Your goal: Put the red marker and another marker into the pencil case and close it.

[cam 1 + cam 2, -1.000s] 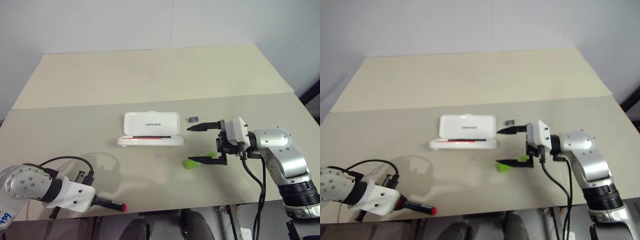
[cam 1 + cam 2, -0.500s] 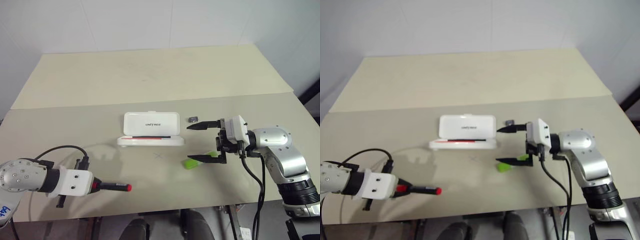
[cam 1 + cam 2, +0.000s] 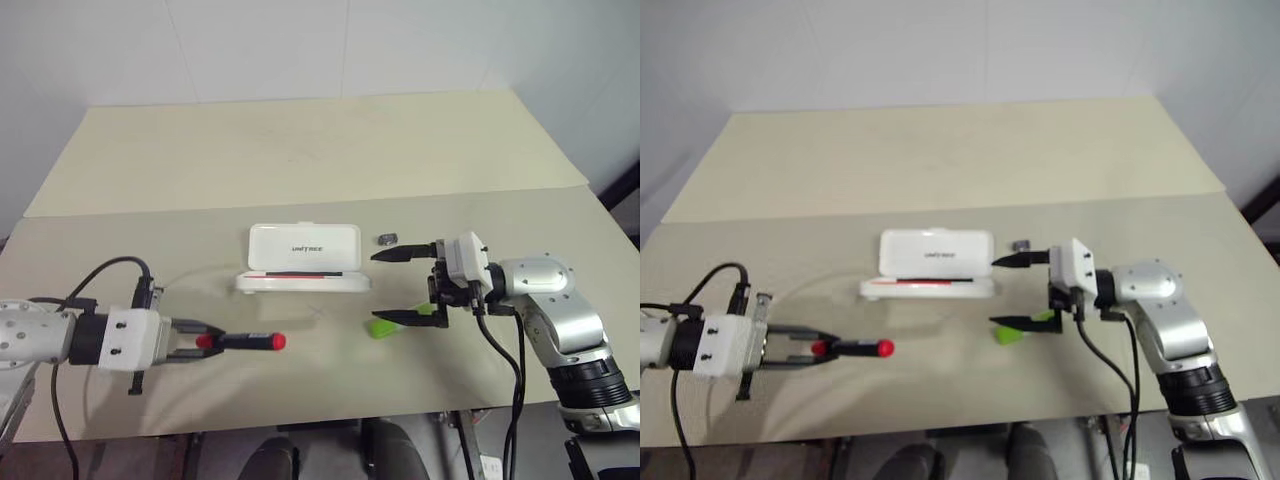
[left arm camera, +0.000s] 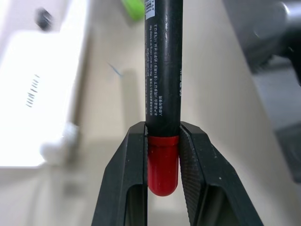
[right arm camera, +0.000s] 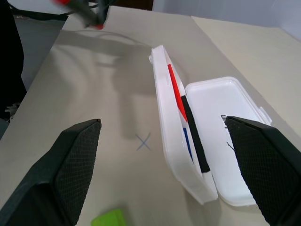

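Note:
My left gripper needs to release the red marker inside the open pencil case (image 3: 304, 282) (image 4: 71, 87), along the hinge of the lid.
My left gripper (image 3: 208, 341) is shut on the red marker (image 3: 246, 341) and holds it level above the table's front left. The marker's free end points right. In the left wrist view its red end sits clamped between the fingers (image 4: 127, 160) and its black labelled body (image 4: 163, 66) runs ahead. The pencil case (image 3: 303, 247) lies open at the table's middle, lid tilted back, and shows open in the right wrist view (image 5: 211, 101). The lime-green marker (image 3: 384, 326) lies on the table right of the case. My right gripper (image 3: 374, 288) is open, its near finger just over that marker.
A tiny dark grey block (image 3: 387, 238) lies right of the case, near my right gripper's far finger. A pencilled cross (image 3: 318, 312) marks the beige table (image 3: 300, 150) in front of the case. The table's far half is bare.
My left gripper has risen from the table's front left edge, swung up to level and moved right with the red marker. The right arm has not moved.

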Robot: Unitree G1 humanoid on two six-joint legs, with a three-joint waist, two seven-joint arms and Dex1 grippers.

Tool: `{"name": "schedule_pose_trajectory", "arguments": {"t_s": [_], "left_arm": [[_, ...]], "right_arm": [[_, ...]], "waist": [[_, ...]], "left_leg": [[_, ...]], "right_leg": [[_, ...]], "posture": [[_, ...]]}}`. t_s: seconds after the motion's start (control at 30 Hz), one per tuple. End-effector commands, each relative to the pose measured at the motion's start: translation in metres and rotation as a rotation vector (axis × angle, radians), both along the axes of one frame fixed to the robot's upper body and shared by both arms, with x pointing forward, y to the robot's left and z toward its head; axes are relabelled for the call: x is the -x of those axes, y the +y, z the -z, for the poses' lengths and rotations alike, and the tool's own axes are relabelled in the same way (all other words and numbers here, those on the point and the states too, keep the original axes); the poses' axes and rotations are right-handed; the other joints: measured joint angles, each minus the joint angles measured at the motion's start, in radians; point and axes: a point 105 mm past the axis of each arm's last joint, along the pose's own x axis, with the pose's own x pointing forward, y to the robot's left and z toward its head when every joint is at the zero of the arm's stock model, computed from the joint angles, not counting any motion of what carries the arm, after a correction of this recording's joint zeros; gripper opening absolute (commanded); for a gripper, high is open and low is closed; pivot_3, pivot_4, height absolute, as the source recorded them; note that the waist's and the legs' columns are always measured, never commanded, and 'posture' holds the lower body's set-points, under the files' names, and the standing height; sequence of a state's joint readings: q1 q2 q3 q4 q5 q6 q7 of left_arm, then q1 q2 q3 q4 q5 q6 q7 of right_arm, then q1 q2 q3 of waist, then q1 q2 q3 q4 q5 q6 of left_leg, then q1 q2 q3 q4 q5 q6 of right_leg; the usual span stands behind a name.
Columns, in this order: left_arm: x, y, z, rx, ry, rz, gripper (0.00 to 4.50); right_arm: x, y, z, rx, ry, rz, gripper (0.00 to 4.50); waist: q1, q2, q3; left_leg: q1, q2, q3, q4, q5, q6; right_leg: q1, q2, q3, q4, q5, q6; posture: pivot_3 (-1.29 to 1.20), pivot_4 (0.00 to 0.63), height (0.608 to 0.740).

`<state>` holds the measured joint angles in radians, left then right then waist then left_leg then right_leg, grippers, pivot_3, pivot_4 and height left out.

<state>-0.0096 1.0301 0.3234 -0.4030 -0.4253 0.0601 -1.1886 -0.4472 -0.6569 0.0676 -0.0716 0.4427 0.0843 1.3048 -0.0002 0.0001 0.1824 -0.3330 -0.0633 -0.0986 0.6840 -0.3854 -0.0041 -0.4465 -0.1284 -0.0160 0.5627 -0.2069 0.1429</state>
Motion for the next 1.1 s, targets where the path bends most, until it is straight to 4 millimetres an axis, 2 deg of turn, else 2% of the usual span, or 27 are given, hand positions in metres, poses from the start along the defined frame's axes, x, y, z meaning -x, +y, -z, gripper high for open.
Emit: {"name": "schedule_pose_trajectory", "arguments": {"t_s": [0.03, 0.23, 0.57, 0.87, 1.0, 1.1], "left_arm": [[-0.017, 0.003, -0.009, 0.022, -0.024, -0.072, 0.54], [-0.050, 0.002, -0.010, -0.034, -0.048, -0.100, 0.54], [-0.088, -0.013, -0.004, -0.075, -0.053, -0.115, 0.54], [-0.108, -0.041, 0.002, -0.098, -0.018, -0.088, 0.54], [-0.113, -0.057, 0.017, -0.118, 0.021, -0.074, 0.54], [-0.114, -0.062, 0.024, -0.120, 0.039, -0.085, 0.54]], "right_arm": [[0.002, 0.001, -0.008, -0.010, -0.044, -0.013, 4.50], [0.004, -0.002, -0.012, -0.001, -0.066, -0.012, 4.50], [0.009, -0.007, -0.017, 0.013, -0.091, 0.004, 4.50], [0.011, -0.005, -0.016, -0.005, -0.087, 0.019, 4.50], [0.011, -0.003, -0.017, -0.018, -0.086, 0.024, 4.50], [0.011, -0.002, -0.017, -0.021, -0.087, 0.028, 4.50]], "waist": [[-0.001, 0.000, 0.000], [-0.003, 0.000, 0.000], [0.000, 0.000, 0.000], [-0.001, 0.000, 0.000], [0.000, 0.000, 0.000], [-0.001, -0.001, 0.000]], "left_leg": [[0.000, 0.000, 0.000, 0.000, 0.000, 0.000], [0.000, 0.000, 0.001, 0.000, 0.000, 0.000], [-0.001, -0.001, 0.001, 0.001, 0.000, 0.000], [-0.002, -0.002, 0.001, 0.002, 0.000, 0.000], [-0.002, -0.002, 0.001, 0.004, 0.000, 0.000], [-0.002, -0.002, 0.001, 0.006, 0.000, 0.000]], "right_leg": [[0.000, 0.000, 0.000, 0.001, 0.000, 0.000], [-0.001, 0.000, 0.000, 0.001, 0.000, 0.000], [-0.001, 0.000, 0.000, 0.001, 0.000, 0.000], [-0.001, 0.000, 0.000, 0.002, 0.001, 0.001], [-0.001, 0.000, 0.000, 0.003, 0.001, 0.001], [-0.001, 0.000, 0.001, 0.003, 0.001, 0.001]], "posture": [[0.00, 0.150, 0.740], [0.00, 0.150, 0.740], [0.00, 0.150, 0.740], [0.00, 0.150, 0.740], [0.00, 0.150, 0.740], [0.00, 0.150, 0.740]]}}
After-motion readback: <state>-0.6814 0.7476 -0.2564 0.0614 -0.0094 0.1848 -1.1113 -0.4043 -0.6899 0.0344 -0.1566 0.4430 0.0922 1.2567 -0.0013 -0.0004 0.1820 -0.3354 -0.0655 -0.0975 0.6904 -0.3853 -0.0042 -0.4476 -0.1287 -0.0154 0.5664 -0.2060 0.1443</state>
